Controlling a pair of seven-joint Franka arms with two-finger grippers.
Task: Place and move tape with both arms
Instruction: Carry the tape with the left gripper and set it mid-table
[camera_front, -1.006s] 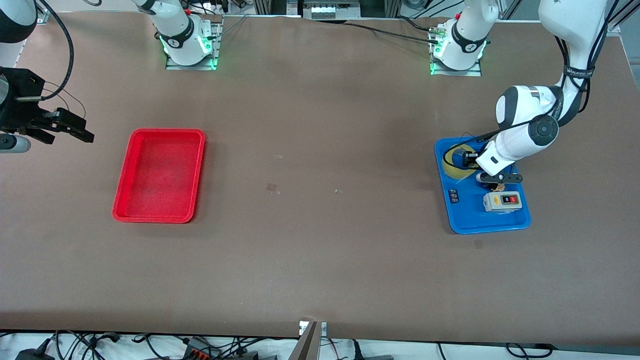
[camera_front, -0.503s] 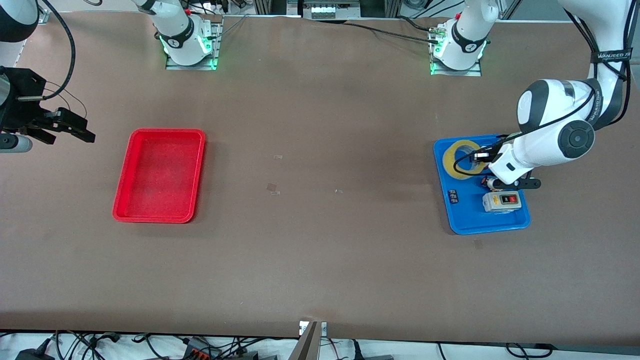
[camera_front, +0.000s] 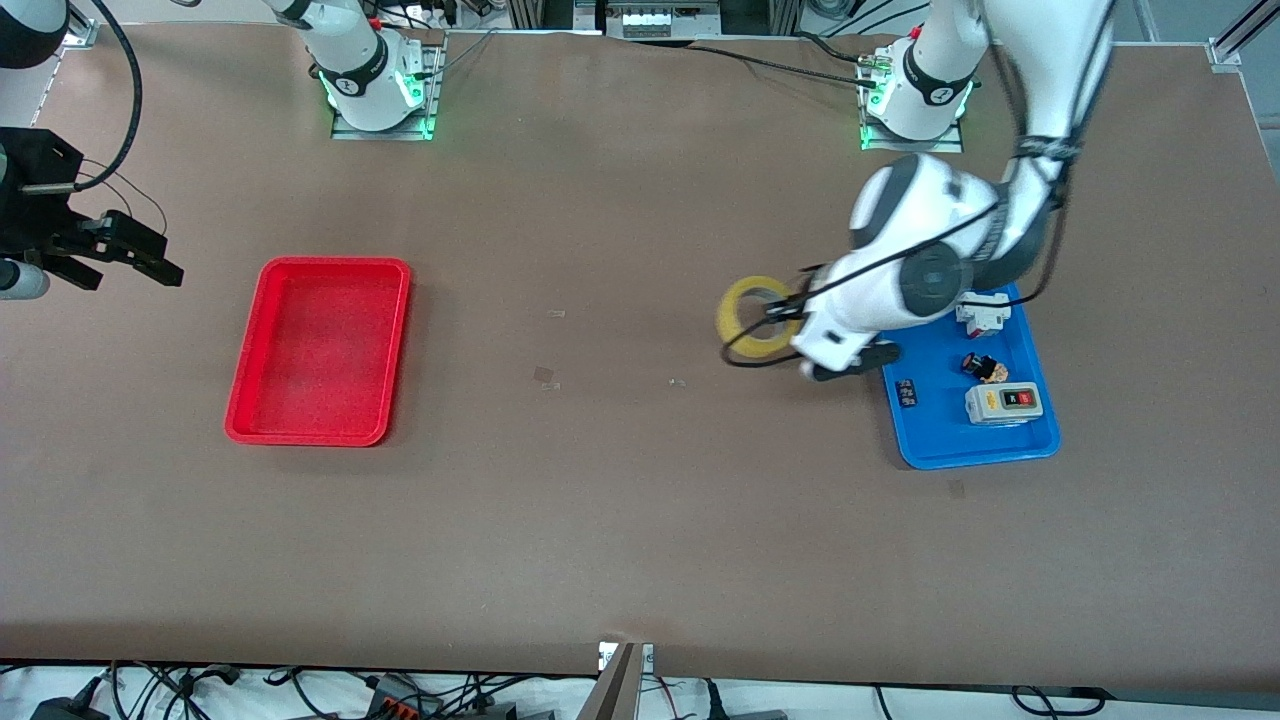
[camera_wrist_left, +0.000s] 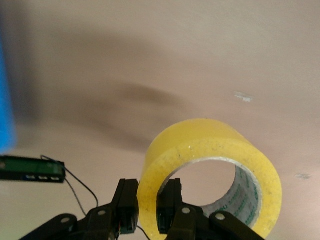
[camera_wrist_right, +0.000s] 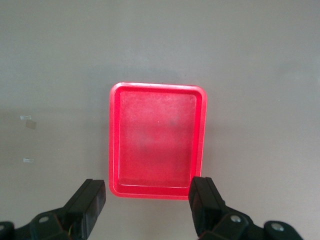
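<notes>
My left gripper needs to let go of the yellow tape on the bare table (camera_front: 600, 322) between the trays, and it will lie there beside the small scraps.
The yellow tape (camera_front: 752, 315) is a ring held in the air by my left gripper (camera_front: 785, 320), over bare table beside the blue tray (camera_front: 935, 440). In the left wrist view the left gripper (camera_wrist_left: 148, 210) is shut on the tape (camera_wrist_left: 210, 150), one finger outside the ring's wall and one inside its hole. My right gripper (camera_front: 125, 255) is open and empty, high over the table's edge at the right arm's end, beside the red tray (camera_front: 320, 350). In the right wrist view the right gripper (camera_wrist_right: 150, 210) shows wide apart fingers above the red tray (camera_wrist_right: 157, 140).
The blue tray holds a grey switch box (camera_front: 1003, 402) with red and black buttons, a white boxy part (camera_front: 982, 312), a small dark knob (camera_front: 982, 367) and a small black piece (camera_front: 907, 392). The red tray holds nothing. Small scraps (camera_front: 545, 376) lie mid-table.
My left gripper lifted the tape out of the blue tray and carried it toward the table's middle. The right arm barely moved.
</notes>
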